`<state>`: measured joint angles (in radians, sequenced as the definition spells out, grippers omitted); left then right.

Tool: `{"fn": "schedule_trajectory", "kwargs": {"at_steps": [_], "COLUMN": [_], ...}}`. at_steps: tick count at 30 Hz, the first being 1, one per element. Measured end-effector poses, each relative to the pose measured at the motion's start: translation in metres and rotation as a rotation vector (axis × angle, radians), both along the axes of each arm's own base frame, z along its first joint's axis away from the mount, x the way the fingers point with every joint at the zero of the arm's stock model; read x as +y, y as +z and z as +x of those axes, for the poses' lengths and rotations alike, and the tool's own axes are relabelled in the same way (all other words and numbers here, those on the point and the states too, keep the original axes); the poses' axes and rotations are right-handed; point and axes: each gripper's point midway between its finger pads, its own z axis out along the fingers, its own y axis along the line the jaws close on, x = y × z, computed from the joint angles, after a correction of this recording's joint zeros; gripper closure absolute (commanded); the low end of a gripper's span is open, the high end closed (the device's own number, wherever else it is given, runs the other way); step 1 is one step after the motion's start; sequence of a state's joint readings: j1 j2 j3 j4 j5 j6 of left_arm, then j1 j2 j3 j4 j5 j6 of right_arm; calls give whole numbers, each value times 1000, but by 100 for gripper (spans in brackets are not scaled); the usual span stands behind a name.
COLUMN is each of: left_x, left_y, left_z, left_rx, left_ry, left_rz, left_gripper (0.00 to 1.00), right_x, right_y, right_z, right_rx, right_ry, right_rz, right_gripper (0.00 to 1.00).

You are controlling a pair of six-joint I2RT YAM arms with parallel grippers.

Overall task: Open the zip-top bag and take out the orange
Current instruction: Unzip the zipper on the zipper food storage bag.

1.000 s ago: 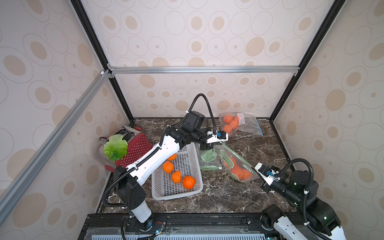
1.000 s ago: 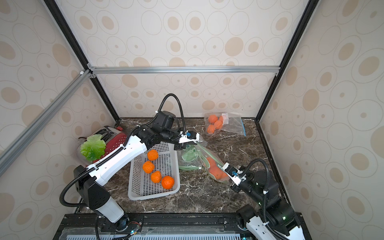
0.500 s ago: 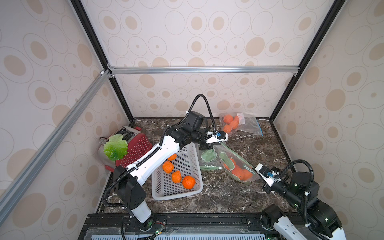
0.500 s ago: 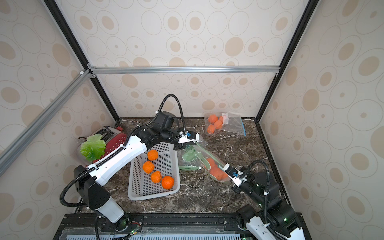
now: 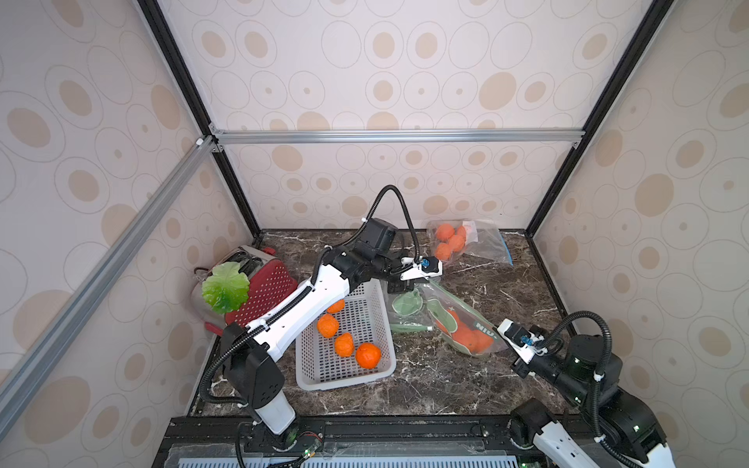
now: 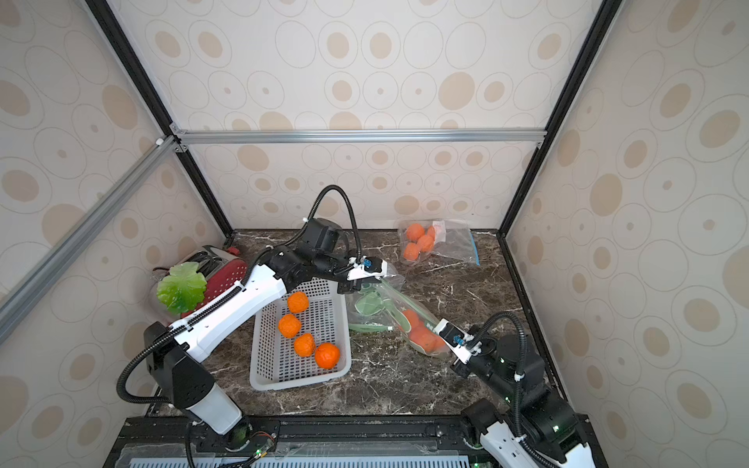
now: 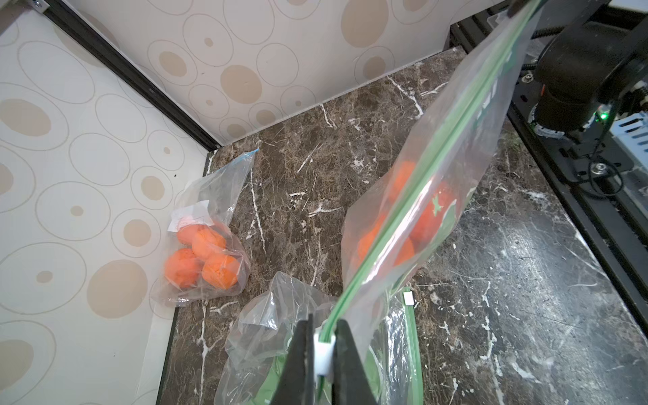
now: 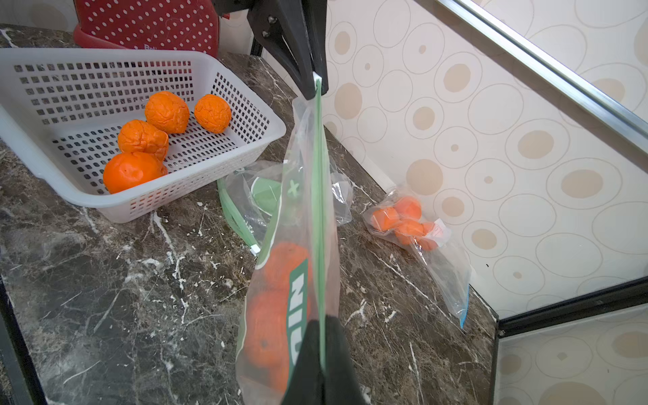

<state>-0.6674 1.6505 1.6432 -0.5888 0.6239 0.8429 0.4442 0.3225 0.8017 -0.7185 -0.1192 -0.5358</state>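
The taut green zip presses the bag's edges together. My left gripper will ease back while my right gripper takes one edge of the bag (image 5: 464,305) near the middle.
A clear zip-top bag (image 5: 454,314) (image 6: 399,308) with a green zip strip hangs stretched between my two grippers above the marble table. Oranges (image 5: 466,338) (image 8: 277,266) sag in its lower part, toward the right gripper. My left gripper (image 7: 323,333) (image 5: 399,287) is shut on the white slider (image 7: 323,350) at one end of the zip. At the other end of the green strip, my right gripper (image 8: 322,326) (image 5: 504,326) is shut on the bag's edge. In the wrist views the zip line looks closed along its length.
A white basket (image 5: 344,381) holding several oranges stands left of the bag. An empty green-printed bag (image 5: 405,304) lies flat beneath my left gripper. Another bag of oranges (image 5: 466,243) lies at the back wall. A red toaster (image 5: 267,283) with a green leaf (image 5: 225,285) is at the left.
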Motion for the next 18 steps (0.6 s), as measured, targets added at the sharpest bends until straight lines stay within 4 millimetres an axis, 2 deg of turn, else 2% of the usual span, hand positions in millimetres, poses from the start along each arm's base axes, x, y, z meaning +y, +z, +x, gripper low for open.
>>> {"fn": "schedule_trajectory", "kwargs": {"at_steps": [1,3,5,8,10,13,15,18], "left_x": [0,3,12,22,23,18,16,16], "left_y": [0,1,1,2,1,-6,-14,-23], "left_z": [0,4,15,25,27,18,9,-2], "left_rx": [0,-5,-4,8,17,60,104,162], "left_ry": [-2,13,48,83,87,69,62,67], "left_rz": [-2,1,-2,-10,-21,-41,-55,-82], "left_gripper": [100,100,100,100,100,99,98,98], "right_x": [1,3,8,15,17,14,10,16], "right_y": [0,-2,-6,-5,4,28,49,67], "right_z": [0,-3,-8,-16,-20,-25,-27,-25], "right_rx": [3,21,53,100,112,117,135,216], "right_ry": [2,15,45,83,84,52,15,1], "right_rz": [4,17,37,98,153,258,359,490], "right_gripper": [87,58,46,41,40,47,56,55]}}
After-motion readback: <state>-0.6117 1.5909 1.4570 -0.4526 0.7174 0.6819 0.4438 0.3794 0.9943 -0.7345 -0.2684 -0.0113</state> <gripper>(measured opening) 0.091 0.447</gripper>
